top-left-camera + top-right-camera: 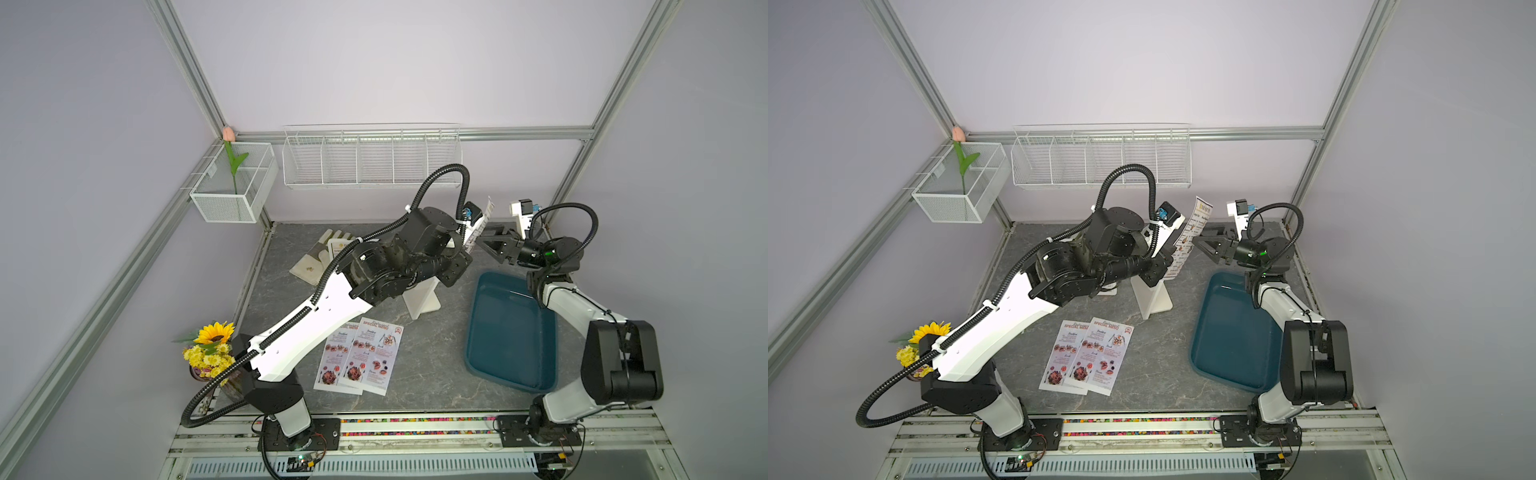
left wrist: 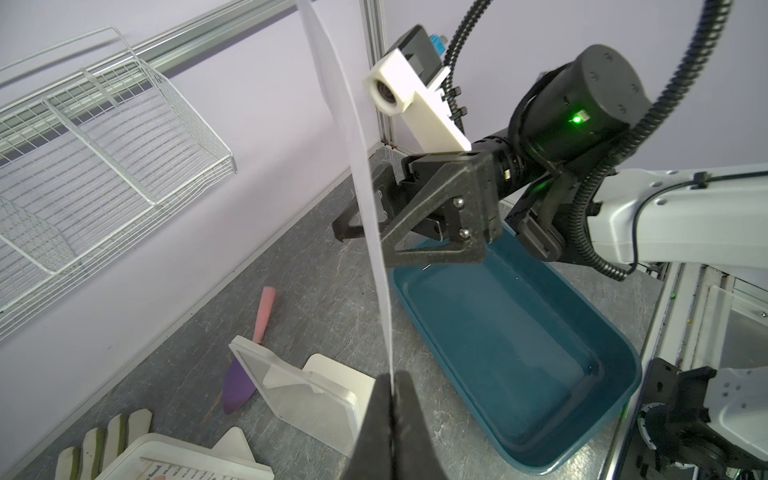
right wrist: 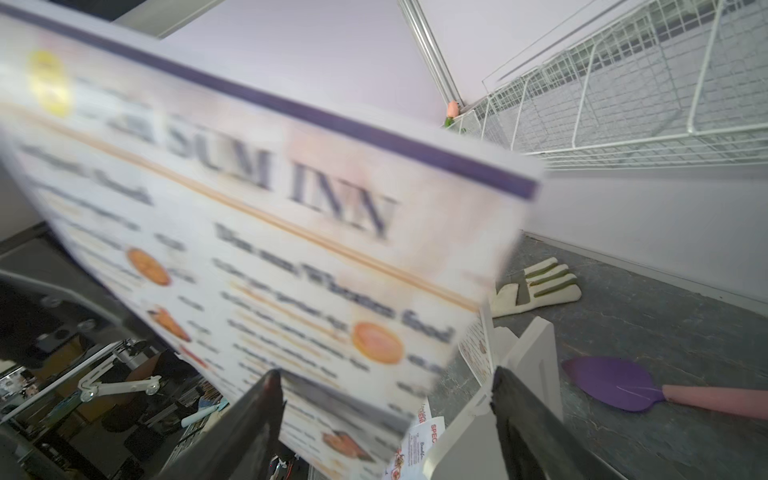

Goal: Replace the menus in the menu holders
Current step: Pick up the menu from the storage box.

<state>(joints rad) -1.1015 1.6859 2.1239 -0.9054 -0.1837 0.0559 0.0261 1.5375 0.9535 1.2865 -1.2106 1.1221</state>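
Note:
Next, my right gripper closes on the middle of the long edge (image 1: 481, 231) (image 3: 429, 390) next to the "Wheaten food" list on the raised white "DIM SUM INN" menu.
My left gripper (image 2: 392, 382) is shut on the left side edge of a white "DIM SUM INN" menu (image 1: 1190, 237), which stands curved in the air above the table. My right gripper (image 1: 1200, 243) is open, and the raised sheet (image 3: 291, 249) passes between its spread fingers (image 3: 266, 399). An empty white menu holder (image 2: 307, 390) stands beneath the sheet, left of the tray. A second menu holder (image 2: 178, 457), with a white menu in it, lies near the glove. Two pinkish "SPECIAL MENU" sheets (image 1: 365, 357) lie overlapped at the table's front.
A dark teal tray (image 1: 513, 332) sits at the right, under my right arm. A pale glove (image 1: 320, 257) and a purple spatula with a pink handle (image 2: 245, 374) lie near the back wall. White wire baskets (image 1: 370, 162) hang on the wall. A flower vase (image 1: 212, 349) stands front left.

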